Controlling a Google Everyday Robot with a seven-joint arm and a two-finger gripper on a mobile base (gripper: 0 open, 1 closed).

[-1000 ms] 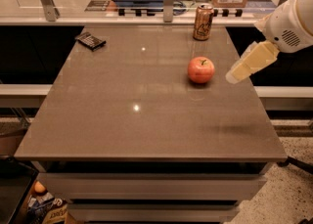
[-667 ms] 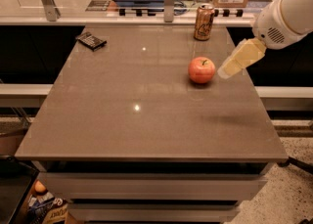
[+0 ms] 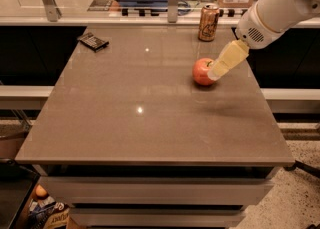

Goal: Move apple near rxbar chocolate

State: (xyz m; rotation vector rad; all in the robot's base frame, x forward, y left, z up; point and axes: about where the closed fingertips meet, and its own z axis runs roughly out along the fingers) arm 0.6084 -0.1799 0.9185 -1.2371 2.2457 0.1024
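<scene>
The robot's gripper should next move down to the red-orange apple's middle [image 3: 203,72] and close there, so that it can carry the apple toward the rxbar chocolate.
The red-orange apple [image 3: 202,71] sits on the grey-brown table [image 3: 150,123], right of centre. My gripper [image 3: 216,73] comes down from the upper right on the white arm, and its yellowish tip lies over the apple's right side. The rxbar chocolate [image 3: 93,41], a flat dark wrapper, lies near the table's far left corner, far from the apple.
A gold-brown drink can [image 3: 208,22] stands at the table's far edge, behind the apple. A counter with a tray and boxes runs behind the table. The right table edge is close to the apple.
My gripper has moved left and slightly down, from beside the apple's right to over its right side. The apple, bar and can have not moved.
</scene>
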